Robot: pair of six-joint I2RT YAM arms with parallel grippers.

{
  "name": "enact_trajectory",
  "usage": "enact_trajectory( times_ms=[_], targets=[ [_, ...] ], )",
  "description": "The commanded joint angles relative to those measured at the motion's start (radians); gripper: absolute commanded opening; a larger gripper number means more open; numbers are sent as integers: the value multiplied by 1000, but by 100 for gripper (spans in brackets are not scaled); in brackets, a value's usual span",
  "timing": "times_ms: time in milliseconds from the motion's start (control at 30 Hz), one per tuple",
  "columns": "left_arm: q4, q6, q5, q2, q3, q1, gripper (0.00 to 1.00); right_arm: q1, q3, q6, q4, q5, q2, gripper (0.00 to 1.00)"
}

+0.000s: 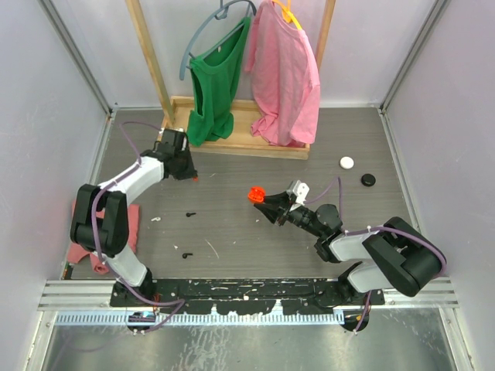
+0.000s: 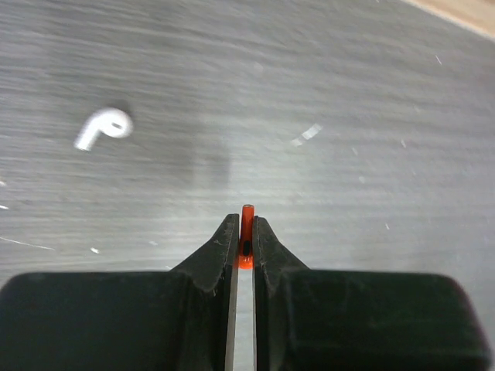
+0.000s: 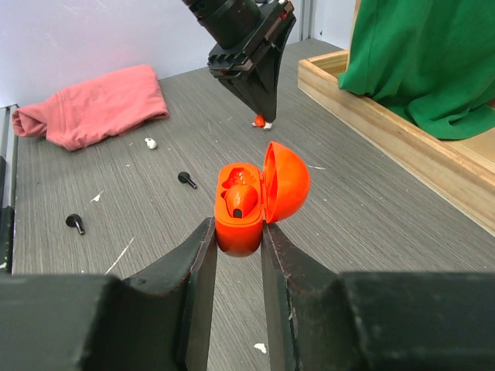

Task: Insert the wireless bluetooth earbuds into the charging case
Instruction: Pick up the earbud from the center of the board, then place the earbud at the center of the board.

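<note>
The stem of the orange-red earbud faces the wrong way for the charging case. My left gripper needs to put the earbud down, turn it around and then take its round end [image 2: 245,261].
My right gripper [image 3: 238,232] is shut on the open orange charging case [image 3: 247,205] and holds it above the table, lid up; it also shows in the top view [image 1: 257,195]. One orange-red earbud [image 3: 241,199] sits in the case. My left gripper [image 2: 246,226] is shut on a second orange-red earbud [image 2: 247,232], low over the table at the back left [image 1: 191,175]. A white earbud [image 2: 104,127] lies just beyond its tips. Two black earbuds [image 1: 190,214] [image 1: 186,254] and another white earbud [image 1: 155,219] lie on the table.
A wooden rack base [image 1: 240,143] with a green shirt [image 1: 216,85] and a pink shirt [image 1: 286,77] stands at the back. A pink cloth [image 1: 81,232] lies at the left edge. A white puck [image 1: 346,162] and a black puck [image 1: 368,180] lie at the right.
</note>
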Motion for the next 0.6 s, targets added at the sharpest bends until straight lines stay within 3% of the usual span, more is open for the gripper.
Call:
enact_trajectory(
  times_ms=[0,333,567],
  targets=[
    [-20,29,25,-78,-40,-92,9,5,13,-8,89,27,-22,1],
    [15,41,1,-118,-125,-351,9,5,2,-16,91,62,-32,1],
    [36,38,-39,-85,-158,-470,10,5,-1,-20,92,72,-30,1]
  ],
)
